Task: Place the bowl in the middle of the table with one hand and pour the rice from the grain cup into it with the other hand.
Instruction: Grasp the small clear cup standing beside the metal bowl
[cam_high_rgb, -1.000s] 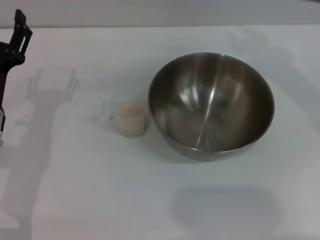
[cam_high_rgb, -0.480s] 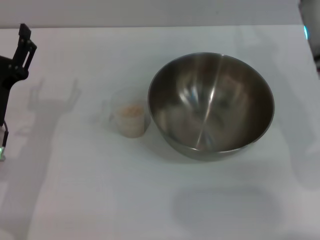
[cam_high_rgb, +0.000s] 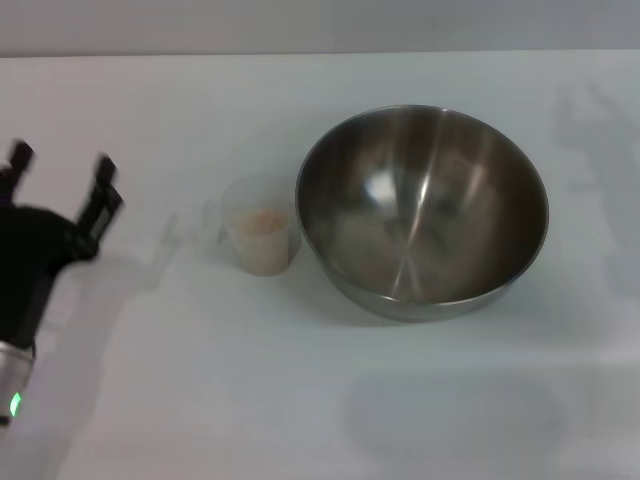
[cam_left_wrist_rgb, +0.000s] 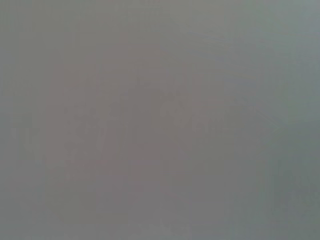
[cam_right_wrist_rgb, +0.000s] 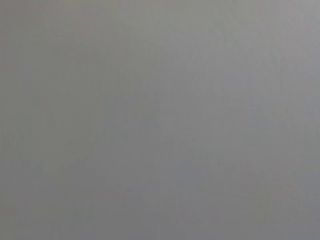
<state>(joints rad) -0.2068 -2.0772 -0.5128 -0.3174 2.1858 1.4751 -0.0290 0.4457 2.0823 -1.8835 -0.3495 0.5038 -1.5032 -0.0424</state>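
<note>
The grain cup is next for my left gripper. It should close on its handle (cam_high_rgb: 246, 226), on the side that faces away from the steel bowl.
The steel bowl (cam_high_rgb: 422, 208) stands on the white table (cam_high_rgb: 300, 400), right of centre, and looks empty. The clear grain cup (cam_high_rgb: 262, 238) stands just left of the bowl, almost touching its side, with pale rice (cam_high_rgb: 262, 220) inside. My left gripper (cam_high_rgb: 60, 182) is at the left of the table, well left of the cup, fingers spread open and empty. My right gripper is out of view. Both wrist views show only flat grey.
The table's far edge (cam_high_rgb: 320, 52) runs along the top of the head view. Shadows of the arms fall on the table at the left and far right.
My left gripper has moved from the far left edge down and rightward, toward the cup. The bowl and the cup have not moved. The right arm, glimpsed at the top right earlier, has left the view.
</note>
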